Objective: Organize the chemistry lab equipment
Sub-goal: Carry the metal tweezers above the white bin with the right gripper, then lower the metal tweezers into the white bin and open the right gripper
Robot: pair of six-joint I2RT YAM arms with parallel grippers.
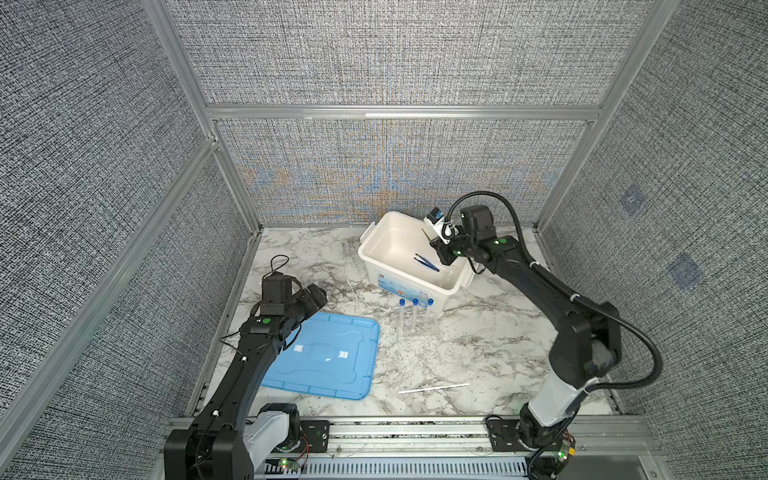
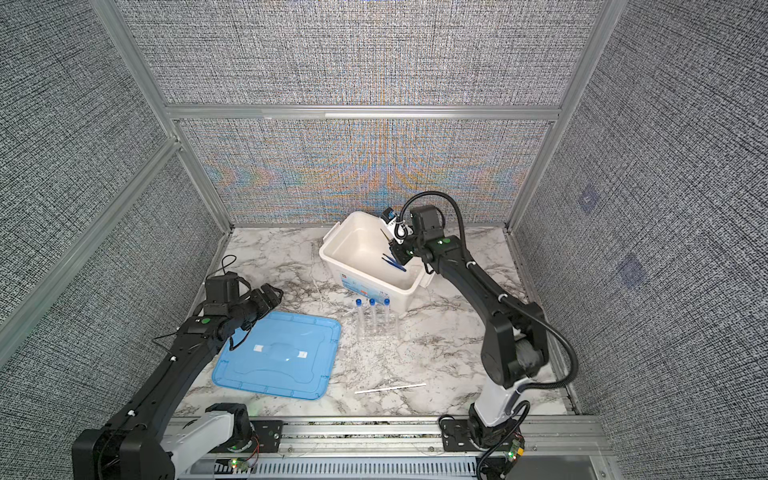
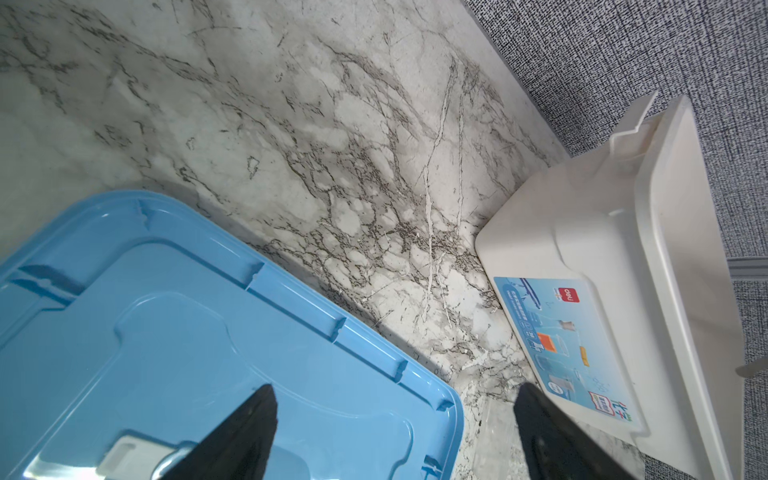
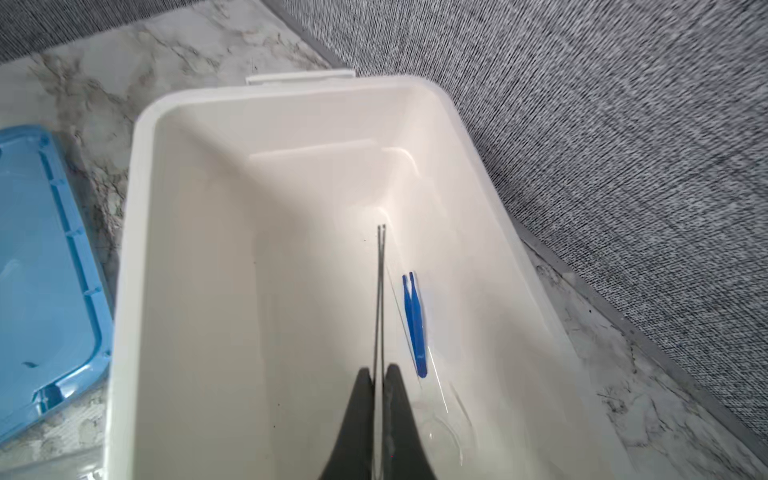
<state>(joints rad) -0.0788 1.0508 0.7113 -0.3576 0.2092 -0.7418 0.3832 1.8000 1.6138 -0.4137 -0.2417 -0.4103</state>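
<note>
My right gripper should release the silver tweezers on the bottom of the tub alongside the blue tweezers (image 1: 416, 265) (image 4: 360, 340), nearer the blue-capped tubes.
My right gripper (image 4: 379, 374) is shut on the silver tweezers (image 4: 380, 291), which stick out over the inside of the white tub (image 1: 368, 253). On the tub floor lie the blue tweezers (image 4: 413, 320) and a small clear glass dish (image 4: 446, 432). In both top views three blue-capped tubes (image 1: 415, 316) stand in the clear rack (image 2: 376, 332) just in front of the tub. The thin white stick (image 1: 434, 388) lies near the table's front edge. My left gripper (image 3: 395, 388) hangs open and empty over the far corner of the light-blue lid (image 1: 328, 361).
The marble tabletop (image 1: 478, 332) is fenced by grey fabric walls at the back and sides. The tub sits close to the back wall. A metal rail (image 1: 415, 432) with both arm bases runs along the front.
</note>
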